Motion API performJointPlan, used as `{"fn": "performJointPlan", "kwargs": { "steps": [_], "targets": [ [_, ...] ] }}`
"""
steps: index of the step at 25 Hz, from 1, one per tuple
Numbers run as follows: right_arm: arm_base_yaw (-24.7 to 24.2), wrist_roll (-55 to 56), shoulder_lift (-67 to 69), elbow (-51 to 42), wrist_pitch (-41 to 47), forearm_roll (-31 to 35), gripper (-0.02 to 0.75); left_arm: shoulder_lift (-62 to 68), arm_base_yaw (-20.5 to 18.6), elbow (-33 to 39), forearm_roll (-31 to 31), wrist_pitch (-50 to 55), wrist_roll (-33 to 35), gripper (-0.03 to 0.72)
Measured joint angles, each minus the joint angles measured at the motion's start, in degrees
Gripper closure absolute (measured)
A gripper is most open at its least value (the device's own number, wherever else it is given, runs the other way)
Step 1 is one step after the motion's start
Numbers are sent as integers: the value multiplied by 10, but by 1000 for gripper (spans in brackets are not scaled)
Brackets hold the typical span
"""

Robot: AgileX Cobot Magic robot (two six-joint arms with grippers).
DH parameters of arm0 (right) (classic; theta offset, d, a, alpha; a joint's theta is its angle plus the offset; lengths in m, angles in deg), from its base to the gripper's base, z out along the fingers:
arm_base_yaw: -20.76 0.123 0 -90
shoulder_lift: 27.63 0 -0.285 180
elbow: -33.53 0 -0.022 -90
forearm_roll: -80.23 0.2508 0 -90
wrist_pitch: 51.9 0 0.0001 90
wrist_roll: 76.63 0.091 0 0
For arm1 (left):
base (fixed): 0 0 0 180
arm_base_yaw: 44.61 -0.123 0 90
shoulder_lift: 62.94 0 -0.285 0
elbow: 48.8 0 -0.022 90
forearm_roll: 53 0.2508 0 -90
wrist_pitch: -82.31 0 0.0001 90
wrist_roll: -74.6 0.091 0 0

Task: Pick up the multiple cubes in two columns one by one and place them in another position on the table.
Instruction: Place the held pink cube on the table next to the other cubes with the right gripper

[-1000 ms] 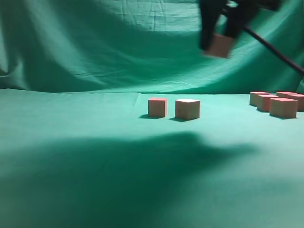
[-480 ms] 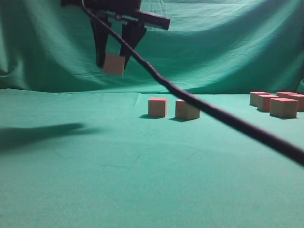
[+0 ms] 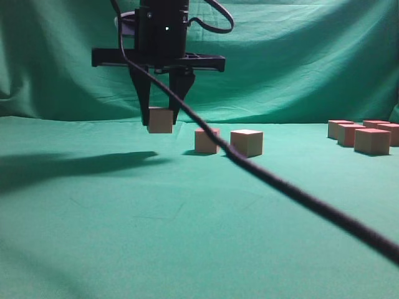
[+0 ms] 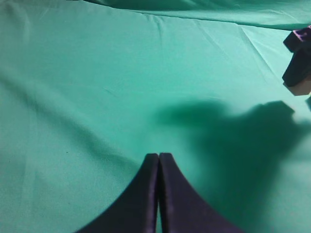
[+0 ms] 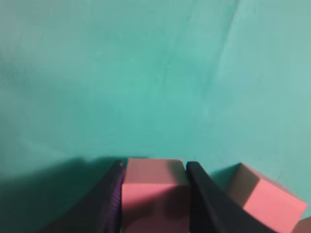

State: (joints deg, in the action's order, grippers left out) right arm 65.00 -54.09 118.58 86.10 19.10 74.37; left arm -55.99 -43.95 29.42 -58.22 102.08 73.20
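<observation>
I will let go of the pink-tan cube with my right gripper on the teal table (image 3: 168, 143) beside the middle cubes, away from the bigger group.
My right gripper (image 3: 160, 122) reaches across to the left half of the exterior view and is shut on a pink-tan cube (image 3: 160, 119), held just above the teal table (image 3: 93, 212). In the right wrist view the held cube (image 5: 154, 199) sits between the fingers of the right gripper (image 5: 154, 167), with another cube (image 5: 265, 196) next to it on the right. Two cubes (image 3: 206, 140) (image 3: 246, 142) stand side by side at mid-table. Several cubes (image 3: 368, 134) are grouped at the far right. My left gripper (image 4: 159, 156) is shut and empty over bare cloth.
A black cable (image 3: 299, 193) slants from the right gripper down to the lower right, crossing in front of the two middle cubes. The draped green backdrop (image 3: 299, 68) hangs behind the table. The right gripper's shadow (image 3: 75, 165) lies to the left.
My right gripper has carried the cube from the upper right to the left and down, and now holds it just above the table, left of the two middle cubes.
</observation>
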Motion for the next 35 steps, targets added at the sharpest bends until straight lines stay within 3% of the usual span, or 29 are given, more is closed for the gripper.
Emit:
{"fn": "performJointPlan", "kwargs": {
  "steps": [35],
  "targets": [
    [-2,-24,28,1,0,-22,463,0,0,0,0,0,0,688]
  ]
}}
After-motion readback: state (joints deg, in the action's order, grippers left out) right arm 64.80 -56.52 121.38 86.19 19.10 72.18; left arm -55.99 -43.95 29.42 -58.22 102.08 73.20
